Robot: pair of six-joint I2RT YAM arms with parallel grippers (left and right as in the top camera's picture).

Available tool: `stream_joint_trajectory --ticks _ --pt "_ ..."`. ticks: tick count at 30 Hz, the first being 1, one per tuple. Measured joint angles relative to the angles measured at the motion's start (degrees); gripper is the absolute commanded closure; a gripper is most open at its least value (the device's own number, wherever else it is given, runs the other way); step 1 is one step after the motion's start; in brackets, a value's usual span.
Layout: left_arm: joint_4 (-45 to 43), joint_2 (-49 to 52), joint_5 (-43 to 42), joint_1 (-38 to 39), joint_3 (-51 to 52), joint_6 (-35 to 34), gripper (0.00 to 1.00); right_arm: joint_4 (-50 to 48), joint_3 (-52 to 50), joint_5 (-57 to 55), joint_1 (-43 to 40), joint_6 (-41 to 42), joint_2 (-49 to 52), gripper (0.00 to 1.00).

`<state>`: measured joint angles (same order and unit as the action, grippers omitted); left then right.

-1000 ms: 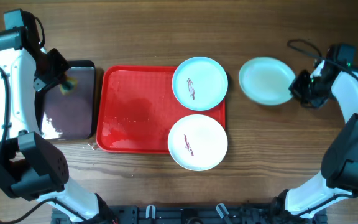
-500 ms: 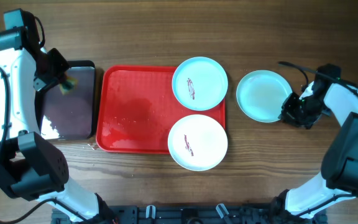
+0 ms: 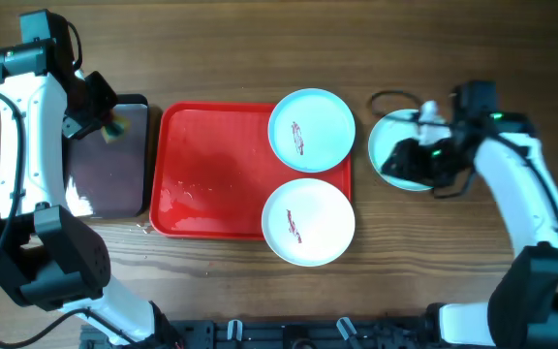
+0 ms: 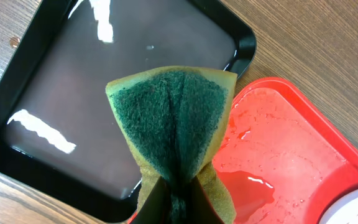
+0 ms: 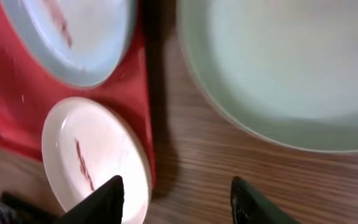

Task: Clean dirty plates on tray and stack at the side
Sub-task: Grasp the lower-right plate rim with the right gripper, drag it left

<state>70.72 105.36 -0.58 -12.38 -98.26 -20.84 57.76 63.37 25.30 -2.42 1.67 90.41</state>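
I will move my right gripper to the near smeared plate next and close it on the plate's edge point(image 3: 353, 214) point(image 5: 143, 156) that faces the clean plate's side of the table.
Two plates with a red-brown smear lie at the right end of the red tray point(image 3: 211, 174): the far plate point(image 3: 311, 129) and the near plate point(image 3: 308, 222), which overhangs the rim. A third, clean plate point(image 3: 390, 131) rests on the table right of the tray. My right gripper point(image 3: 400, 165) hovers over its near-left edge, open and empty. In the right wrist view the right gripper point(image 5: 176, 202) has bare wood between its fingers, with the clean plate point(image 5: 291, 68) ahead. My left gripper point(image 4: 179, 208) is shut on a green-yellow sponge point(image 4: 173, 124) over the black tray point(image 4: 73, 62).
The black tray point(image 3: 105, 179) holds dark water and stands just left of the red tray. Puddles of water sit on the red tray's bare left half point(image 4: 278, 149). The right arm's own cable loops in the air at the gripper.
My right gripper has set the clean plate down right of the tray, opened, and swung left over it. The left arm shifted slightly right with the sponge.
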Motion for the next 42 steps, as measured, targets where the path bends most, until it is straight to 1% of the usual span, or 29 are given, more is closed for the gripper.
stream_joint_trajectory --ticks 4,7,12,16,20,22,29,34,38,39,41,42 --pt "-0.04 0.0 0.0 0.0 0.0 0.0 0.96 -5.84 -5.66 0.42 8.98 -0.26 0.0 0.53" --pt "0.0 0.0 0.02 0.0 0.0 0.02 0.96 -8.61 -9.6 0.39 12.83 0.17 0.0 0.57" --pt "-0.02 0.0 0.02 0.0 0.0 0.0 0.96 -11.96 -13.53 0.37 15.89 1.11 0.0 0.6" --pt "-0.02 0.0 0.02 0.0 0.0 0.0 0.96 -15.13 -16.02 -0.07 16.63 3.41 0.0 0.69" --pt "-0.02 0.0 0.02 0.0 0.0 0.0 0.96 -18.03 -19.08 -0.46 16.63 5.79 0.0 0.89" --pt "-0.02 0.0 0.02 0.0 0.0 0.0 0.96 -18.49 -19.15 -0.48 16.63 6.67 0.0 0.96" --pt "-0.02 0.0 0.02 0.0 0.0 0.0 0.96 -18.34 -19.15 -0.85 16.57 7.98 0.0 0.96" --pt "-0.02 0.0 0.02 0.0 0.0 0.02 0.96 -17.14 -18.53 3.74 17.57 9.88 -0.24 0.96" --pt "-0.02 0.0 0.02 0.0 0.0 0.0 0.96 -23.02 -15.26 3.45 22.77 15.74 -2.43 0.96" --pt "-0.02 0.0 0.0 0.0 0.0 0.02 0.96 -27.23 -13.07 1.05 26.56 20.5 -3.08 0.96" --pt "-0.02 0.0 0.0 0.0 0.0 0.02 0.96 -30.14 -11.06 -1.99 30.69 24.76 -3.52 0.96" --pt "-0.02 0.0 0.02 0.0 0.0 0.0 0.96 -31.89 -10.36 -5.51 32.89 27.23 -3.65 0.96"
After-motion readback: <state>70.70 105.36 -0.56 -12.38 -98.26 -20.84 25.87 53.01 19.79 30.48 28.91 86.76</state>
